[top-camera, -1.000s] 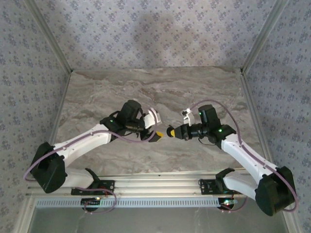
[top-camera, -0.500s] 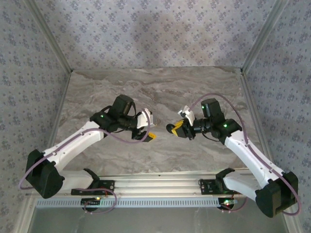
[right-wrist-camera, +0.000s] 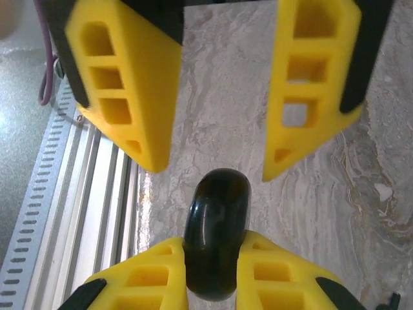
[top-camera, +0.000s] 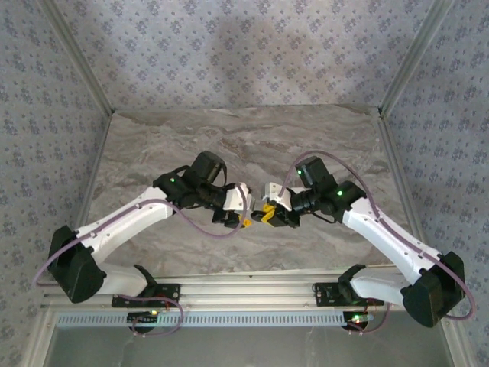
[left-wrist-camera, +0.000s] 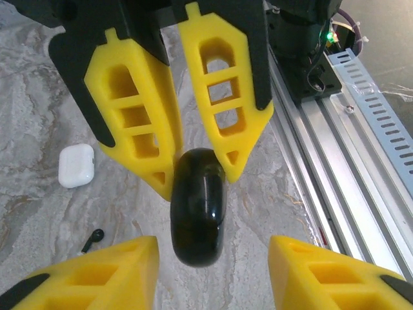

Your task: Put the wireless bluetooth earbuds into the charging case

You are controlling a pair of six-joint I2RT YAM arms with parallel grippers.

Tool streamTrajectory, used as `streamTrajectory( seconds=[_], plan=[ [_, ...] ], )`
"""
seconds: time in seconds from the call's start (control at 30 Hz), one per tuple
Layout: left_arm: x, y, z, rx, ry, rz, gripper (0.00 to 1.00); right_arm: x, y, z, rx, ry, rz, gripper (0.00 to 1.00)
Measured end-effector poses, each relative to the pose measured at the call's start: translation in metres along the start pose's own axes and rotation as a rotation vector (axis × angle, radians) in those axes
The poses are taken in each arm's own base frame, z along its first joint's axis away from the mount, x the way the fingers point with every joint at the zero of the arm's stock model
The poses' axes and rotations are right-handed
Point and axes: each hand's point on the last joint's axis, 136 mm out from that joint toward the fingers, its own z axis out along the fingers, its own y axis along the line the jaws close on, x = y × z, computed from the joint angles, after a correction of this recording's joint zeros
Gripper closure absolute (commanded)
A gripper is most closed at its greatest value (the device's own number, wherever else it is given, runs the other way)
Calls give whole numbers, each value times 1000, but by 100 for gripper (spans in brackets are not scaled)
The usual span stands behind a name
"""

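I should grip the closed black case by its loose end (left-wrist-camera: 198,248) with my left gripper, as only my right gripper holds it, before my right gripper takes it again and opens the lid.
A glossy black charging case (right-wrist-camera: 217,226), closed and rounded, is clamped upright between the yellow fingers of my right gripper (right-wrist-camera: 213,242), which is shut on its lower half. In the left wrist view the same case (left-wrist-camera: 198,206) hangs from the right gripper's fingers (left-wrist-camera: 139,123). My left gripper (left-wrist-camera: 213,250) is open, one jaw on each side of the case's free end, with a gap on both sides. Seen from above, the left gripper (top-camera: 246,220) and the right gripper (top-camera: 269,213) meet tip to tip above the table's near middle. One black earbud (left-wrist-camera: 92,239) lies on the marble.
A closed white charging case (left-wrist-camera: 76,165) lies on the marble a little beyond the black earbud. The aluminium rail (left-wrist-camera: 335,148) and slotted cable duct (left-wrist-camera: 381,110) run along the table's near edge, close below the grippers. Patterned walls (top-camera: 244,53) enclose three sides.
Both arms have swung inward, bringing the grippers from apart to tip to tip. The left jaws have narrowed and now straddle the case held by the right gripper.
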Motion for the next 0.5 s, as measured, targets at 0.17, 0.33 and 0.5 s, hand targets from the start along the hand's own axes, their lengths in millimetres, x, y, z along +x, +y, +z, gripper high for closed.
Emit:
streamTrajectory(
  seconds=[0.17,0.33,0.5],
  plan=[
    [4,-2,5,19,16,-3,57,-2,0,1,0,-6,-41,83],
    [3,-2,6,17,14,2,64,-5,0,1,0,-20,-62,83],
    [2,0,6,7,10,2,75,-7,2,1,-9,-28,-65,83]
  ],
)
